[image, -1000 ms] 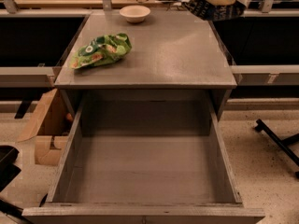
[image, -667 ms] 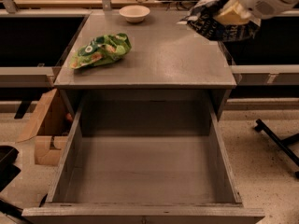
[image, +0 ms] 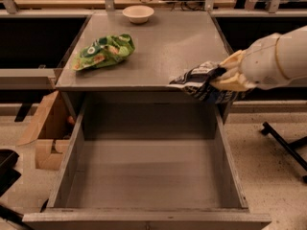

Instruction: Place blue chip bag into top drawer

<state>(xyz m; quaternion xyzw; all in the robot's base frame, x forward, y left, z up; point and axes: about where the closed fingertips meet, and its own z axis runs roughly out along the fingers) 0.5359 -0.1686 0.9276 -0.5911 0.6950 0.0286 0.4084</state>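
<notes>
Next, my gripper lets go of the blue chip bag near the middle of the top drawer's bare grey bottom (image: 153, 145).
The blue chip bag (image: 204, 81) is dark navy with white patches and is crumpled. My gripper (image: 225, 78) comes in from the right on a white arm and is shut on the bag. It holds the bag in the air over the front right edge of the grey cabinet top, above the back right of the top drawer (image: 144, 176). The drawer is pulled fully out toward the camera and its flat grey bottom is bare.
A bright green chip bag (image: 103, 51) lies at the left of the cabinet top (image: 158, 47). A small pale bowl (image: 138, 14) stands at its back edge. A cardboard box (image: 45, 128) sits on the floor to the left. A black chair leg (image: 285, 145) is at right.
My gripper has carried the blue chip bag from high at the back right of the cabinet top forward and down to its front right edge, over the drawer's back.
</notes>
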